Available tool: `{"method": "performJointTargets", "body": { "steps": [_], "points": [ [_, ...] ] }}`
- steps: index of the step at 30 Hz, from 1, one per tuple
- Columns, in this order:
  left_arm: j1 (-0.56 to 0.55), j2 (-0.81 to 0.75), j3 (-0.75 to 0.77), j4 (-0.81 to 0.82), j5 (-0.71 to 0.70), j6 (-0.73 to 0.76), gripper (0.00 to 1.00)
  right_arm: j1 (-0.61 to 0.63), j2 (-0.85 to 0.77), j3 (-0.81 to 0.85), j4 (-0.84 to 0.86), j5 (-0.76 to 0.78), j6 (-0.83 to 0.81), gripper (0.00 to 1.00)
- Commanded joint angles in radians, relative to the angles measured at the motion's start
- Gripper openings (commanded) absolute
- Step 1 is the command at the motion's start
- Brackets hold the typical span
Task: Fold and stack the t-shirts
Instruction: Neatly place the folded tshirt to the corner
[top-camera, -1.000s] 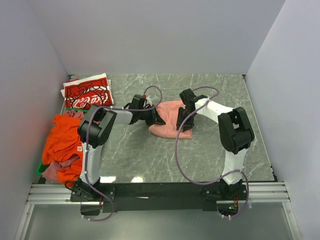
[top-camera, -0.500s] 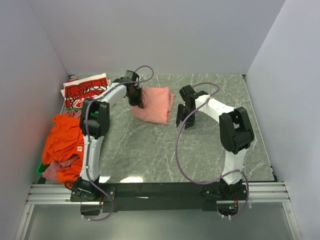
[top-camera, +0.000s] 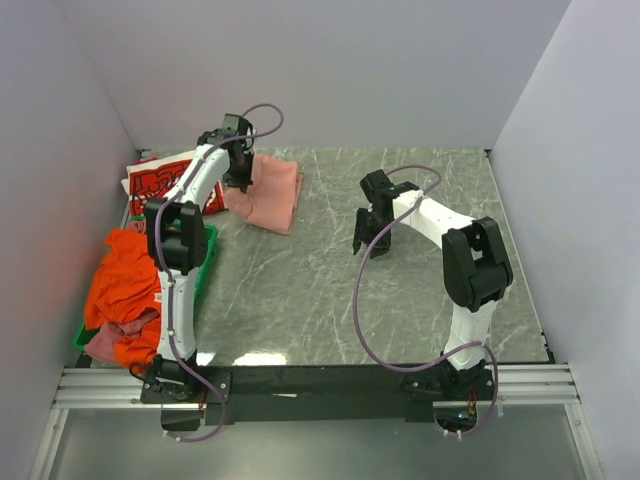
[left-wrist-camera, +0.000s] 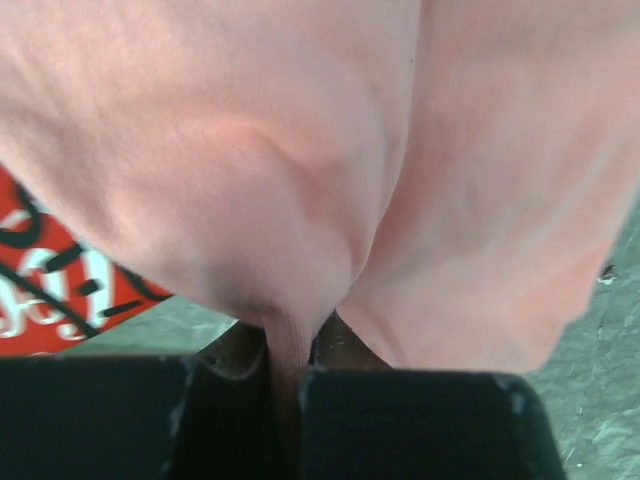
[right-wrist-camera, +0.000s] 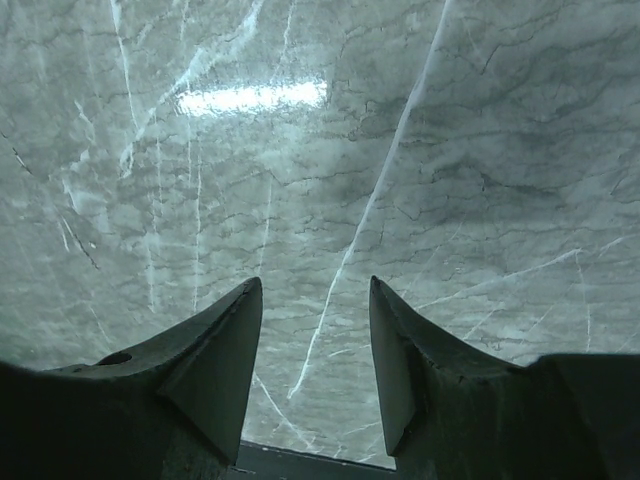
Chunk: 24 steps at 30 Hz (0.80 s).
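My left gripper should put the folded salmon-pink t-shirt down on top of the red Coca-Cola t-shirt (top-camera: 180, 182).
A folded salmon-pink t-shirt (top-camera: 270, 193) hangs from my left gripper (top-camera: 238, 172) at the back left of the table, just right of the red Coca-Cola t-shirt (top-camera: 160, 184). In the left wrist view the pink cloth (left-wrist-camera: 330, 160) fills the frame, with a fold pinched between the shut jaws, and a corner of the red print (left-wrist-camera: 50, 300) shows on the left. My right gripper (top-camera: 363, 236) stands open over bare marble (right-wrist-camera: 330, 180) at mid table with nothing between its fingers (right-wrist-camera: 225, 350). An orange t-shirt (top-camera: 125, 285) and a mauve one (top-camera: 105, 342) lie heaped at the left.
A green crate (top-camera: 208, 258) sits under the orange heap at the left edge. Grey walls close in the table on three sides. The arms' black base rail (top-camera: 320, 382) runs along the near edge.
My left gripper has carried the pink t-shirt from mid table to the back left, beside the red t-shirt. The right gripper let go of it and stayed near mid table, open.
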Motion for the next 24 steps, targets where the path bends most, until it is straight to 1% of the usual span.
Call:
{"method": "performJointTargets", "body": {
  "steps": [1,3,6,11,15,19,23,24],
  "points": [
    [0.019,-0.019,0.111,-0.03,-0.043,0.046,0.0,-0.003,-0.052,-0.008,-0.009,-0.008,0.003,0.54],
    [0.037,-0.019,0.155,-0.047,-0.027,0.046,0.0,-0.005,-0.057,-0.014,-0.008,-0.011,0.004,0.54],
    [0.066,-0.034,0.182,-0.062,-0.012,0.043,0.0,-0.005,-0.066,-0.032,-0.005,-0.013,0.004,0.54],
    [0.114,-0.087,0.168,-0.056,0.02,0.066,0.0,-0.003,-0.088,-0.066,0.006,-0.017,0.004,0.54],
    [0.146,-0.099,0.191,-0.054,0.052,0.08,0.0,-0.005,-0.098,-0.081,0.003,-0.017,0.0,0.54],
    [0.177,-0.102,0.217,-0.059,0.117,0.089,0.0,-0.005,-0.115,-0.092,0.001,-0.014,-0.003,0.54],
    [0.192,-0.12,0.234,-0.059,0.141,0.088,0.0,-0.005,-0.134,-0.118,0.004,-0.013,-0.003,0.54],
    [0.215,-0.126,0.232,-0.058,0.147,0.088,0.0,-0.005,-0.135,-0.121,0.004,-0.013,-0.003,0.54]
  ]
}}
